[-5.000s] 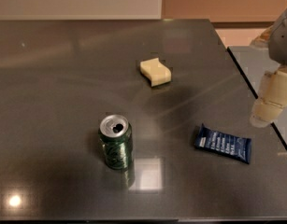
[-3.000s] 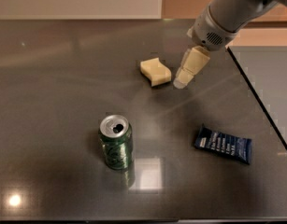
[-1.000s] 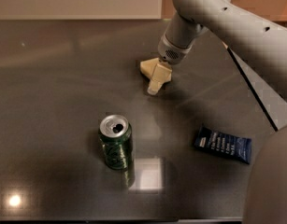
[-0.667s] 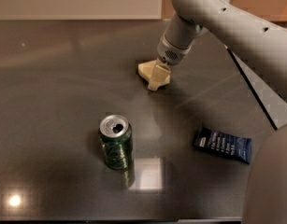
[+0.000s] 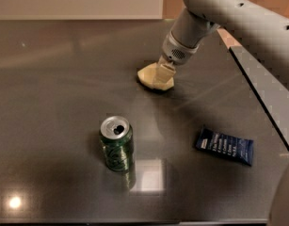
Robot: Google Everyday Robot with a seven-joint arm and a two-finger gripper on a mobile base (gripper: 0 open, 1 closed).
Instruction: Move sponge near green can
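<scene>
The sponge will be released close beside the green can (image 5: 159, 121), on the can's side toward the dark blue wrapper.
The sponge (image 5: 146, 74), a small pale yellow foam block, is held in my gripper, just off the dark table (image 5: 54, 107) at the middle back. My gripper (image 5: 162, 76) comes down from the upper right and sits on the sponge's right part, hiding that side. The green can (image 5: 116, 145), dark green with a silver top and an open pull-tab hole, stands upright at the front left of centre, well apart from the sponge.
A flat dark blue snack wrapper (image 5: 225, 146) lies at the front right. The table's right edge (image 5: 261, 98) runs diagonally beside it. My arm (image 5: 228, 13) spans the upper right above the table.
The arm swung in from the right and the gripper lowered onto the sponge. Over the last second it gripped the sponge and began to lift it. The can and wrapper have not moved.
</scene>
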